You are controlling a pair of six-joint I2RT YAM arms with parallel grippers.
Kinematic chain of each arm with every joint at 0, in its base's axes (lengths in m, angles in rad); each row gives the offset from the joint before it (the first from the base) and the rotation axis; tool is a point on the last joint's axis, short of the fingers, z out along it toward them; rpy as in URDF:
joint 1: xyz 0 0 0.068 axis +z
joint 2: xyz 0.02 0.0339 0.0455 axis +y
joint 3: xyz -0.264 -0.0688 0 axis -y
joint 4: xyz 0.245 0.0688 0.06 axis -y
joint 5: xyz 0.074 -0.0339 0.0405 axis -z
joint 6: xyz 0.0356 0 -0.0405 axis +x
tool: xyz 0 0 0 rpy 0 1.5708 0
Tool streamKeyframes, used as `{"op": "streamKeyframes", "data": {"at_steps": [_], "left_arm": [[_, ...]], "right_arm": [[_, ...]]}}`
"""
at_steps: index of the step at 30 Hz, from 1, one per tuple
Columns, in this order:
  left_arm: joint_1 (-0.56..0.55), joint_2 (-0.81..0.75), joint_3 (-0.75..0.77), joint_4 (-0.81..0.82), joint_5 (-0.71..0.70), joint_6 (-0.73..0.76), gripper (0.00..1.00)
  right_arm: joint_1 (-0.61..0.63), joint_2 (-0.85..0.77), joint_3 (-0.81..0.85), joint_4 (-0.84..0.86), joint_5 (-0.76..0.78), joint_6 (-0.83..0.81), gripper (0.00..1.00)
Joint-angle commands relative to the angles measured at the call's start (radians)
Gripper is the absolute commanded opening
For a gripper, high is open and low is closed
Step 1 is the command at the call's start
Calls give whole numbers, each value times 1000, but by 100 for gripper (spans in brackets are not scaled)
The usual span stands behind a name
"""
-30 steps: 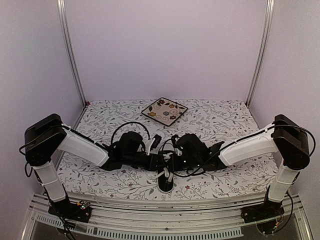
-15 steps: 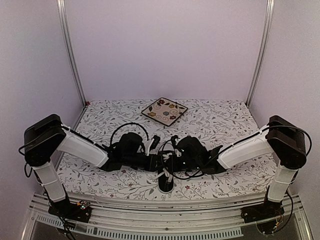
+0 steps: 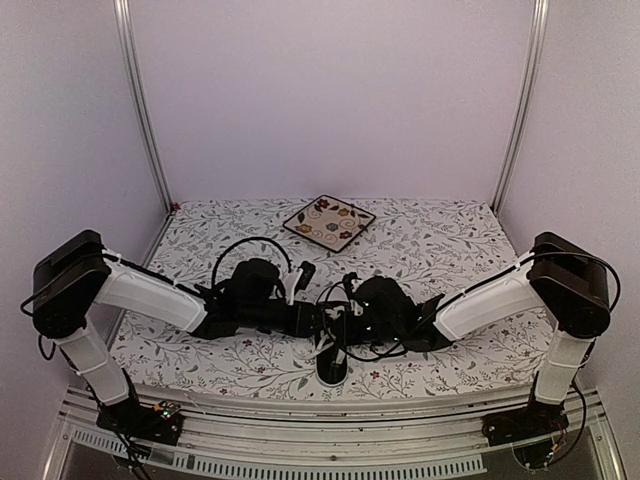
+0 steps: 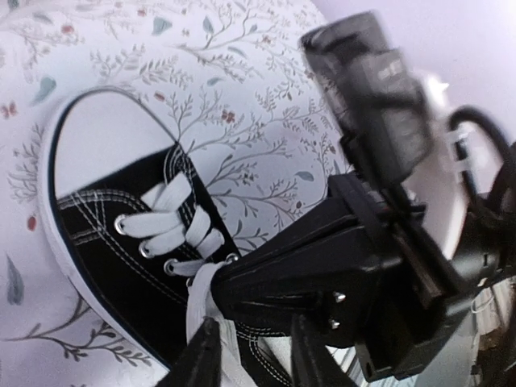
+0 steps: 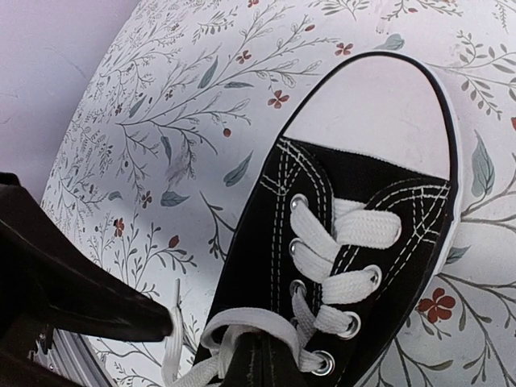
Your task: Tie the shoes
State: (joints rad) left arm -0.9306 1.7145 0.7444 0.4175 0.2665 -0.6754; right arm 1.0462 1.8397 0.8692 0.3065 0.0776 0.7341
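Observation:
I need to take the strand of lace point(image 4: 229, 347) below with my left gripper and draw it farther up my right gripper's fingers, as the lace loops over only the ends of those fingers.
The black sneaker point(image 3: 333, 362) lies near the table's front edge, its white toe cap point(image 5: 379, 113) pointing toward the arm bases. Both grippers meet over its tongue end. My right gripper point(image 3: 344, 322) point(image 5: 260, 339) is shut at the top eyelets, with a loop of white lace point(image 5: 242, 318) bunched around and into its tips. In the left wrist view, my left gripper point(image 4: 255, 324) stands with its fingers point(image 4: 201, 355) apart. A loose lace strand point(image 4: 200, 302) hangs beside one finger, just under the right gripper's black body point(image 4: 322, 274). A lace end point(image 5: 172, 343) trails onto the cloth.
A square floral plate point(image 3: 329, 221) sits at the back middle of the floral tablecloth point(image 3: 450, 240). Purple walls and metal posts point(image 3: 140, 110) close in the sides and back. Both arms point(image 3: 150, 295) stretch low across the front of the table.
My left gripper's jaws have parted and let go of the lace. The left arm has risen a little and moved slightly outward. The right gripper has edged slightly left, still shut.

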Motion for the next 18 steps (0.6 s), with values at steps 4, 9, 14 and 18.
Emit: {"op": "streamKeyframes", "data": {"at_steps": [4,9,14,18], "left_arm": [[42,-103,-4,-88,-102,34,41],[74,-20,39,-138,-57,0,38],[78,57,86,-166,-31,-9,37],[83,84,93,-167,-30,-7,36]], "right_arm": [[-12,-5,-32,-38,55,13,2],[-12,-7,-31,-40,57,11,2],[-13,-8,-32,-40,57,11,2],[-12,-12,-32,-40,57,13,2]]}}
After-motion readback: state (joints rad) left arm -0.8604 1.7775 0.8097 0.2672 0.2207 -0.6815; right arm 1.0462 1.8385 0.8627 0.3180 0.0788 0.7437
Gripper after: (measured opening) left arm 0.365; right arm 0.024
